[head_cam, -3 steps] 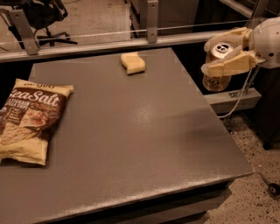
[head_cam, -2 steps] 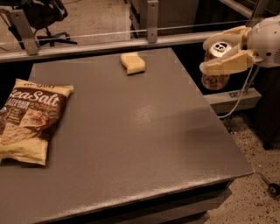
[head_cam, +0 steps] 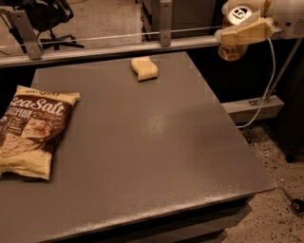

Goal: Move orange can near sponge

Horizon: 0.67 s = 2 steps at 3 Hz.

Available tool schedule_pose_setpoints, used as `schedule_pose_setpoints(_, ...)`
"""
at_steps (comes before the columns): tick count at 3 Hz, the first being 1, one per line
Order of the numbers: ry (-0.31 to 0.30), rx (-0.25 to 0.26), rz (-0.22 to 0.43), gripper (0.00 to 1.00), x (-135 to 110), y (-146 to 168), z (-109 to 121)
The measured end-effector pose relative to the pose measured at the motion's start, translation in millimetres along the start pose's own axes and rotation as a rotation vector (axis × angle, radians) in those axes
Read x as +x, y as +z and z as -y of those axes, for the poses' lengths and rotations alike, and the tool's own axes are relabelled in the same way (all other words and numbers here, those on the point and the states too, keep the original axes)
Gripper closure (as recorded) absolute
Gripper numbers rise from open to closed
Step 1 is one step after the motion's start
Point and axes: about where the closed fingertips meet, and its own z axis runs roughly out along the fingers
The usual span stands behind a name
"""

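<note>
I should set the orange can, now in the air beyond the table, on the grey table (head_cam: pixel 171 74) beside the sponge, away from the chip bag, using my gripper.
The orange can (head_cam: pixel 233 49) hangs upright in my gripper (head_cam: pixel 240 26) at the top right, in the air beyond the table's right edge. Its silver top (head_cam: pixel 240 13) shows between the pale fingers (head_cam: pixel 244 33), which are shut on it. The pale yellow sponge (head_cam: pixel 144 68) with wavy sides lies on the grey table (head_cam: pixel 142 142) near the far edge, well to the left of the can and lower.
A large sea-salt chip bag (head_cam: pixel 31 128) lies at the table's left side. A metal rail (head_cam: pixel 95 45) with posts runs behind the table. A cable (head_cam: pixel 266 95) hangs down at the right over a speckled floor (head_cam: pixel 280 190).
My gripper has lifted the can upward and slightly back, still off the table's right side. The sponge and the bag have not moved.
</note>
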Motion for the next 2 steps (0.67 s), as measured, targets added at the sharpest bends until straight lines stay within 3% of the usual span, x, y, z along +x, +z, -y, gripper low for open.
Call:
schedule_pose_setpoints(1, 0.046, 0.049, 0.080, 1.00, 21.1, 30.1, 38.0)
schedule_pose_setpoints(2, 0.130, 0.105, 0.109, 1.00, 60.9, 66.2, 69.3)
